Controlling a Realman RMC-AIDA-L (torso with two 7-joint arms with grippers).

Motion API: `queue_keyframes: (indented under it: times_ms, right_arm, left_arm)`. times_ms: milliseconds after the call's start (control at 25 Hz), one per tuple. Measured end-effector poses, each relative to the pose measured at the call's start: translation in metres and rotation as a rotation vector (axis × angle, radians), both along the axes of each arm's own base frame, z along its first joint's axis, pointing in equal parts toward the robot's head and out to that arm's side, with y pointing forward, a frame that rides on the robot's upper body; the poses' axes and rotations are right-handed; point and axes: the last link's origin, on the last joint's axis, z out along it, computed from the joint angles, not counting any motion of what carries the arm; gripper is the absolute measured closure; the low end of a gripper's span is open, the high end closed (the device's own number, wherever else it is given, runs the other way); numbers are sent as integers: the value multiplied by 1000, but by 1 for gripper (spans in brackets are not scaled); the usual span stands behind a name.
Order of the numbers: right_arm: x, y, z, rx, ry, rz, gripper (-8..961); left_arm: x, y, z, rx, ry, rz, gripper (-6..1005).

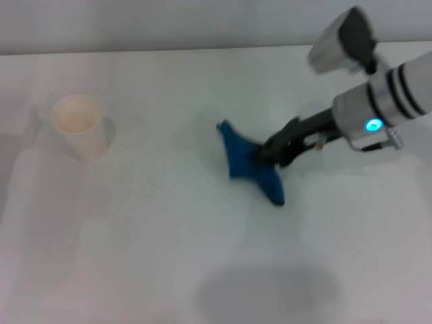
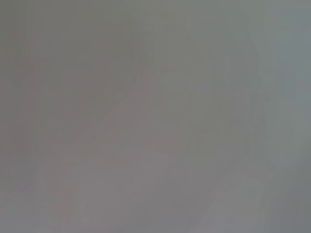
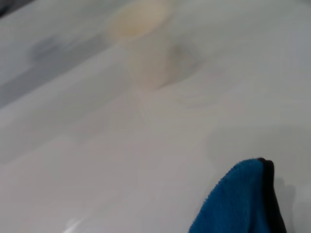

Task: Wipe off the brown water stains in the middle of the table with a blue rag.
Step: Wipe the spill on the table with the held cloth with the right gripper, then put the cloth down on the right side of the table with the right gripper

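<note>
The robot's right gripper should release the blue rag on the white table, a little nearer the table's far edge [image 1: 270, 144].
The blue rag [image 1: 237, 154] is bunched just above the white table [image 1: 135, 243] near its middle, one corner pointing back and another toward the front. My right gripper [image 1: 270, 154] reaches in from the right and is shut on the rag's right side, holding it just above the tabletop. In the right wrist view a blue corner of the rag [image 3: 243, 199] with black trim fills the lower part. The brown water stains do not stand out in any view; the table around the rag looks plain white. My left gripper is out of view, and the left wrist view shows only a blank grey surface.
A white paper cup [image 1: 79, 125] stands upright at the left of the table, well away from the rag; the right wrist view shows the same cup [image 3: 146, 48] beyond the rag. The table's far edge [image 1: 169, 50] runs along the back.
</note>
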Motion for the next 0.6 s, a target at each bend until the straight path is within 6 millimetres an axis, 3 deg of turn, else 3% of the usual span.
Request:
queue_keyframes:
  times_ms: [280, 600]
  right_arm:
    - [21, 19, 24, 205, 24, -147, 880]
    - [25, 24, 26, 237, -43, -162, 880]
  left_arm:
    - [-2, -1, 1, 1, 6, 6, 121]
    - [-5, -1, 3, 10, 4, 24, 121]
